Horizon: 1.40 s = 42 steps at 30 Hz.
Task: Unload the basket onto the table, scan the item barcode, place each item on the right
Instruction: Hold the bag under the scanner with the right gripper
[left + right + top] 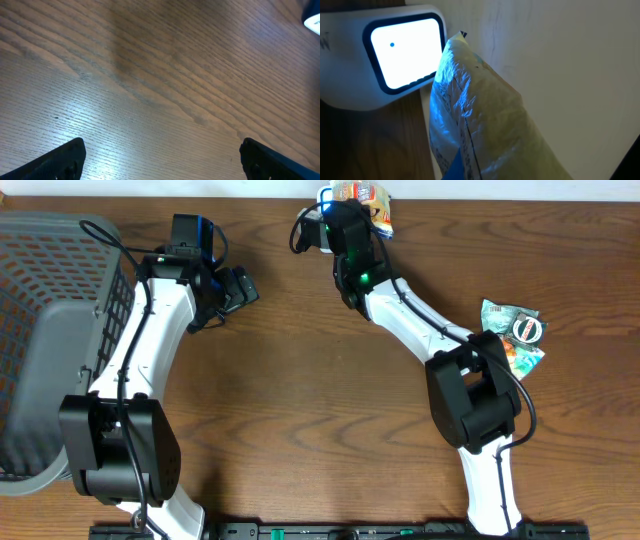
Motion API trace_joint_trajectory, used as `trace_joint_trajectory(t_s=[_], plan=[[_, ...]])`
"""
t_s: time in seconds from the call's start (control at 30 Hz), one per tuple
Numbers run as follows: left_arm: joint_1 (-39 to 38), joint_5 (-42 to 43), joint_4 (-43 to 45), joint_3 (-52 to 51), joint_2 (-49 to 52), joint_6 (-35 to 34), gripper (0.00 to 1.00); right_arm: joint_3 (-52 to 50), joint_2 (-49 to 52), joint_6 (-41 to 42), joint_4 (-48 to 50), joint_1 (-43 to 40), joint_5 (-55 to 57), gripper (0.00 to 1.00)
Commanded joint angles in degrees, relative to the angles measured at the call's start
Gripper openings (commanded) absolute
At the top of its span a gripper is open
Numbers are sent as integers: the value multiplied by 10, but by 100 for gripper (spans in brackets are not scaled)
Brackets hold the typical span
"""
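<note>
Next, my right gripper releases the snack bag atop the green and red packets (532, 332). The bag is now at the table's far edge.
The item is a crinkly orange and white snack bag (368, 198) at the table's far edge. My right gripper (356, 220) is shut on it. In the right wrist view the bag (485, 120) fills the middle, and its top edge sits right beside the white scanner (365, 60). The scanner's window (405, 50) glows white, and my own fingers are hidden behind the bag. Printed lines run down the bag's left side, but no barcode can be made out. My left gripper (237, 286) hovers open over bare wood, its fingertips (60, 162) far apart with nothing between them.
A grey mesh basket (45, 300) takes up the left edge of the table. Two green and red packets (515, 332) lie at the right, beside the right arm's elbow. A white object (312, 21) shows at the top right corner of the left wrist view.
</note>
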Motion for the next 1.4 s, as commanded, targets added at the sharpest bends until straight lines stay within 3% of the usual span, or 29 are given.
trace_joint_trajectory(t_s=[0.0, 0.37, 0.67, 0.83, 0.93, 1.0, 1.27, 1.37], plan=[[1, -5, -2, -1, 3, 3, 98, 4, 4, -31, 22, 2, 31, 1], [1, -5, -2, -1, 3, 3, 98, 4, -3, -46, 72, 16, 96, 1], [1, -5, -2, -1, 3, 3, 98, 4, -34, -24, -4, 31, 92, 1], [1, -5, -2, -1, 3, 3, 98, 4, -99, 76, -55, 30, 72, 1], [1, -5, -2, -1, 3, 3, 98, 4, -161, 170, -142, 26, 6, 1], [1, -5, -2, -1, 3, 3, 98, 4, -239, 298, -259, 16, -111, 1], [1, -5, -2, -1, 3, 3, 97, 4, -367, 595, -464, -67, -437, 1], [1, -5, -2, -1, 3, 3, 98, 4, -380, 643, -534, -120, -574, 1]])
